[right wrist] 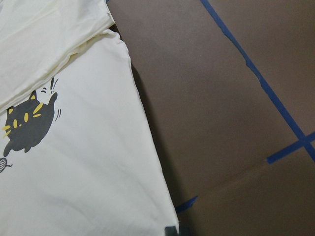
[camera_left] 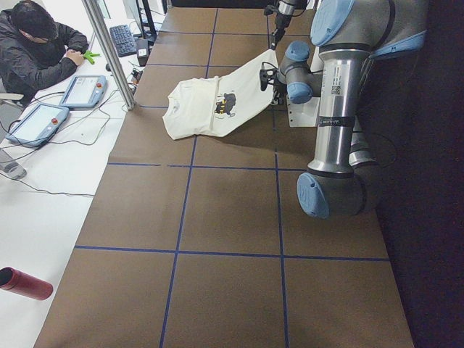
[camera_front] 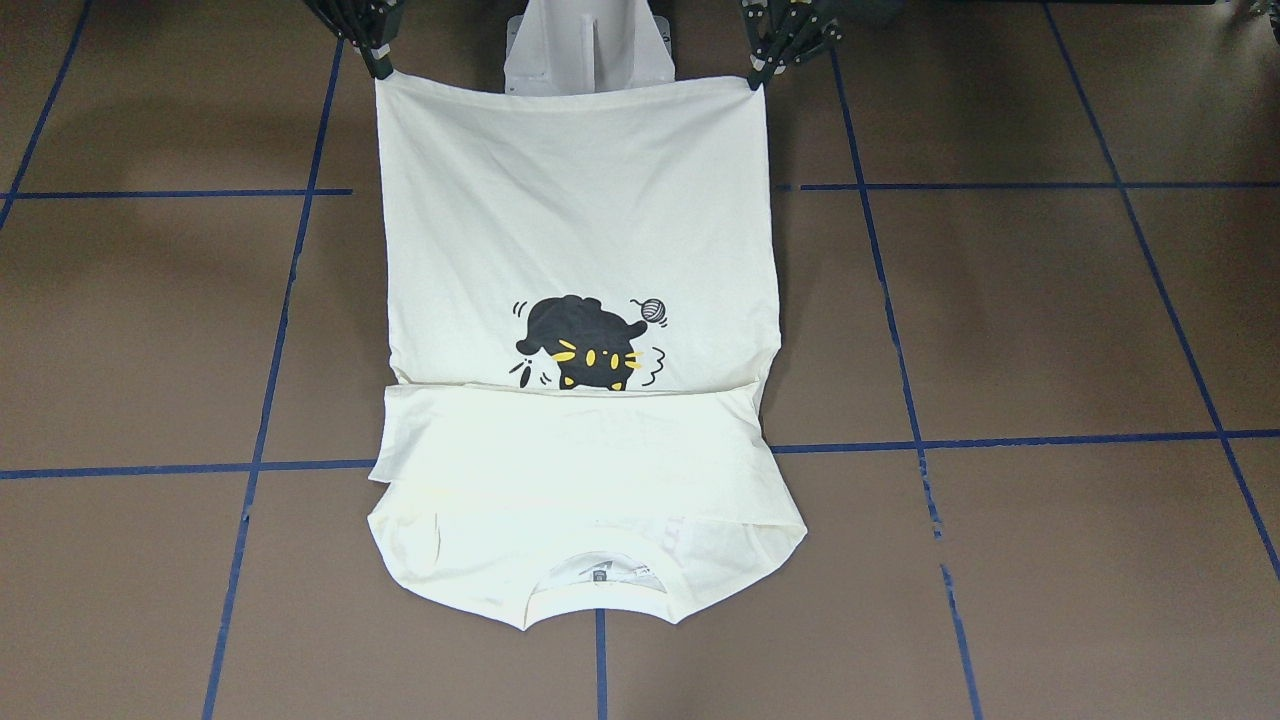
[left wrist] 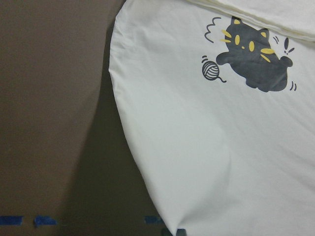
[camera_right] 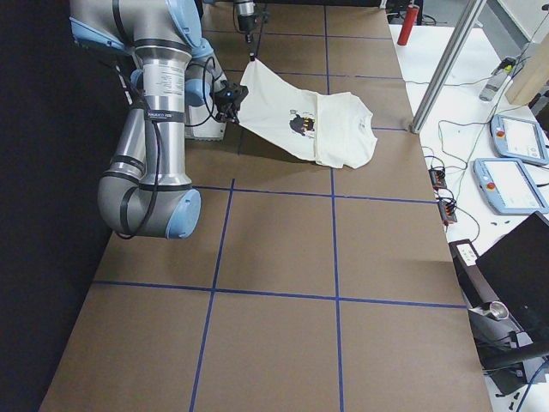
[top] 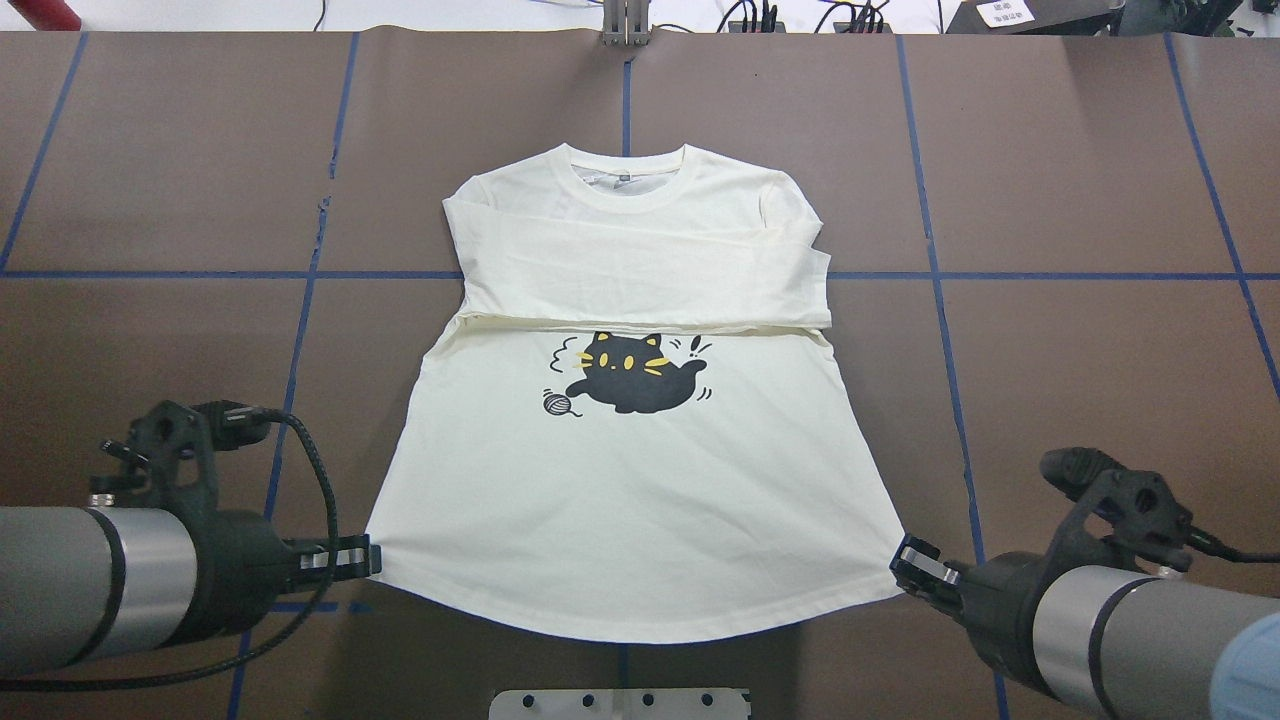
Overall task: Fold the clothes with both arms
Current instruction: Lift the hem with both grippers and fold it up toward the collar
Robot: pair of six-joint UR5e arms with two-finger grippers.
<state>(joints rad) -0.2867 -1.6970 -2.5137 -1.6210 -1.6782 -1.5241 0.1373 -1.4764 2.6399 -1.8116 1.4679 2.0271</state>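
Note:
Next, my left gripper releases the hem corner on the folded sleeve's outer edge [camera_front: 769, 469], between the cat print and the collar.
The cream T-shirt [top: 640, 500] lies print-side up, collar [top: 625, 180] at the table's far side, and its sleeves [top: 640, 270] are folded across the chest just above the black cat print [top: 630, 375]. My left gripper [top: 370, 562] is shut on the hem's left corner. My right gripper [top: 900, 572] is shut on the right corner. Both corners are raised off the table, so the shirt [camera_right: 300, 120] slopes down toward the collar. From the front the left gripper [camera_front: 757, 78] and right gripper [camera_front: 380, 70] stretch the hem taut. Each wrist view shows cloth [left wrist: 221, 147] [right wrist: 74, 172] running away from the fingertips.
The white pedestal base [camera_front: 588, 45] stands just behind the raised hem. Blue tape lines [top: 300, 330] grid the brown table. A person [camera_left: 36, 43] sits at a side table with teach pendants [camera_left: 80, 90]. A metal post [camera_left: 109, 51] rises at the table's far edge, and a red bottle [camera_left: 25, 283] stands on the side table.

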